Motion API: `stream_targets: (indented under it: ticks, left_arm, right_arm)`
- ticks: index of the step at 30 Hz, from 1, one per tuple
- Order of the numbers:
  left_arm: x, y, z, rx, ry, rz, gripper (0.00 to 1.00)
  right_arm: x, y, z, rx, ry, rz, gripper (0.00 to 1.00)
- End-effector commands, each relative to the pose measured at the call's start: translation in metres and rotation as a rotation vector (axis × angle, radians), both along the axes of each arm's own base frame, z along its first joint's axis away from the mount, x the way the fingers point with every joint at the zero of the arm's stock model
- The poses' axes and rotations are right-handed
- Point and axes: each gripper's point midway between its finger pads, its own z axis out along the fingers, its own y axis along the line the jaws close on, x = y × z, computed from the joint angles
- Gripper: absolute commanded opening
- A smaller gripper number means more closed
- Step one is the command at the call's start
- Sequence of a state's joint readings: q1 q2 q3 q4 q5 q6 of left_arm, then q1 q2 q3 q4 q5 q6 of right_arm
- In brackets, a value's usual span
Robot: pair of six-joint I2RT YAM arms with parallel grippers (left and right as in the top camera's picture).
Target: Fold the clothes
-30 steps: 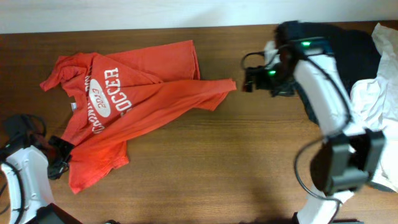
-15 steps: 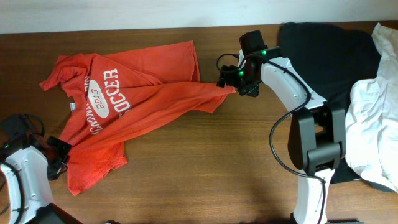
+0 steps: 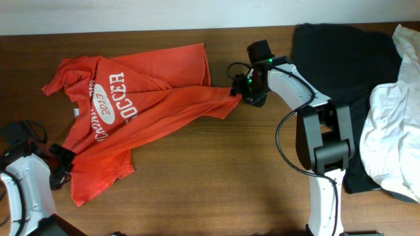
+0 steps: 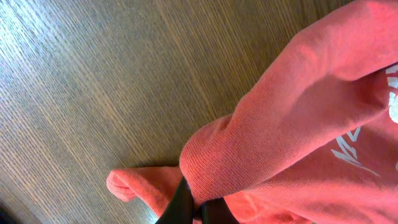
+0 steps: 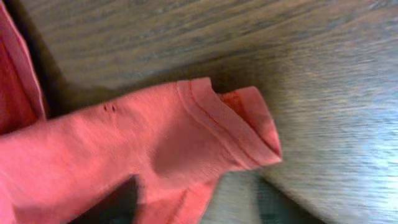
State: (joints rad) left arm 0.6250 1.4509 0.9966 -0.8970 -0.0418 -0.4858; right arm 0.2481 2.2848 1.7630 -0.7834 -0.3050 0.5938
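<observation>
The T-shirt lies crumpled and slanted, so the robot's right gripper needs to pinch the T-shirt's hemmed tip (image 3: 228,99), and both grippers should lift and stretch it straight before folding.
The clothes, a red-orange T-shirt (image 3: 141,108) with white lettering, lies crumpled across the left half of the table. Its lower left edge is pinched in my left gripper (image 3: 63,157). In the left wrist view the dark fingertips (image 4: 186,202) are pressed together on a bunched fold of the shirt (image 4: 298,118). My right gripper (image 3: 239,90) is down at the shirt's right sleeve tip. In the right wrist view the hemmed sleeve (image 5: 205,130) lies between two dark fingers (image 5: 118,199) that still stand apart, so this gripper (image 5: 199,208) is open.
A black garment (image 3: 348,59) is spread at the back right, with a white garment (image 3: 394,124) partly over it at the right edge. Bare wood table (image 3: 210,177) shows in front of the shirt. A pale wall runs along the table's far edge.
My right arm swung left from over the black garment to the sleeve tip, and its jaws have narrowed around it. The left arm and the shirt have stayed put.
</observation>
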Motion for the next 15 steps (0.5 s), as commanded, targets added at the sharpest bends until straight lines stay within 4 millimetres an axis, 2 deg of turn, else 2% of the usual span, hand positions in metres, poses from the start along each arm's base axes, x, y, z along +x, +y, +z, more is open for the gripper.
stream_targets:
  ticks: [1,3,6,7,9,11,12,15]
  left_arm:
    - [-0.001,0.004,0.003,0.013,0.000,-0.007,0.00]
    - [-0.001,0.004,0.003,0.013,0.000,-0.007,0.00]
    - [-0.001,0.004,0.003,0.013,-0.001,-0.007,0.01]
    - [-0.001,0.004,0.003,0.013,-0.001,-0.007,0.00]
    - [-0.001,0.004,0.003,0.013,0.000,-0.007,0.00]
    - [-0.001,0.004,0.003,0.013,0.000,-0.007,0.00]
    - [-0.001,0.004,0.003,0.013,0.000,-0.007,0.00]
    - [-0.001,0.004,0.003,0.014,-0.001,-0.007,0.00]
  right_arm:
    - [0.001,-0.003,-0.017,-0.058,0.004,-0.018,0.24]
    - [0.008,-0.012,-0.017,-0.087,-0.020,-0.037,0.07]
    - [0.015,-0.017,-0.017,-0.105,-0.049,-0.048,0.08]
    - [0.017,-0.017,-0.016,-0.104,-0.059,-0.050,0.15]
    - [0.021,-0.017,-0.015,-0.101,-0.074,-0.053,0.20]
    - [0.022,-0.017,-0.015,-0.100,-0.076,-0.053,0.41]
    - [0.020,-0.017,-0.015,-0.101,-0.069,-0.052,0.47]
    - [0.020,-0.021,-0.016,-0.122,-0.068,-0.058,0.49]
